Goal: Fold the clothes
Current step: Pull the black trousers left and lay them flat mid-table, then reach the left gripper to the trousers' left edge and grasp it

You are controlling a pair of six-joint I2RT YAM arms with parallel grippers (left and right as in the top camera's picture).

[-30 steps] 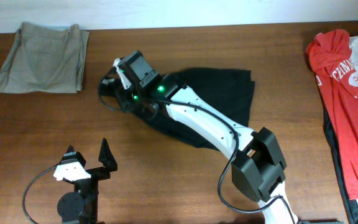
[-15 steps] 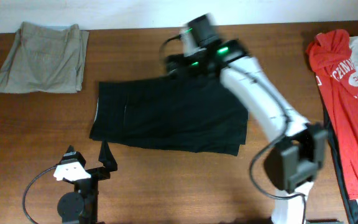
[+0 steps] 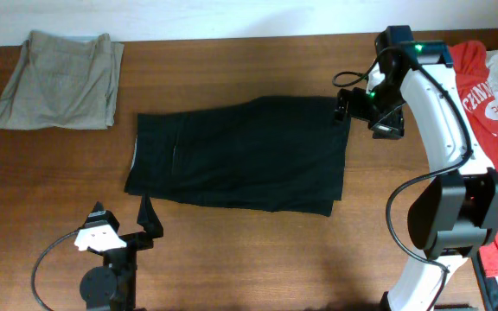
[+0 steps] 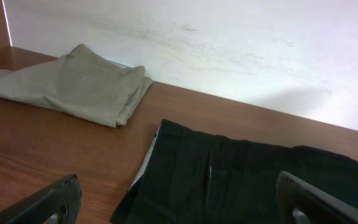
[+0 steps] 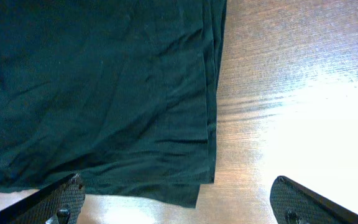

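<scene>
My left gripper moves to the black shorts next and closes on the middle of the shorts' waistband (image 3: 135,155) (image 4: 143,167), nearest the folded khaki clothes.
Black shorts (image 3: 240,160) lie spread flat on the middle of the table, also seen in the left wrist view (image 4: 247,180) and the right wrist view (image 5: 98,93). My right gripper (image 3: 359,111) hovers over the shorts' far right corner, open and holding nothing (image 5: 179,202); that edge of the cloth lies just below its fingertips (image 5: 61,202). My left gripper (image 3: 124,216) rests near the front left, open and empty (image 4: 182,205), pointing at the shorts' near left end without touching it.
Folded khaki clothes (image 3: 59,78) sit at the back left (image 4: 73,87). A red shirt (image 3: 482,112) with other garments lies along the right edge, behind the right arm. A white wall (image 4: 229,43) borders the back of the wooden table (image 3: 249,250).
The right arm swept from the shorts' left end across to the far right and its gripper opened, letting go of the cloth. The shorts now lie spread out. The left arm stayed still.
</scene>
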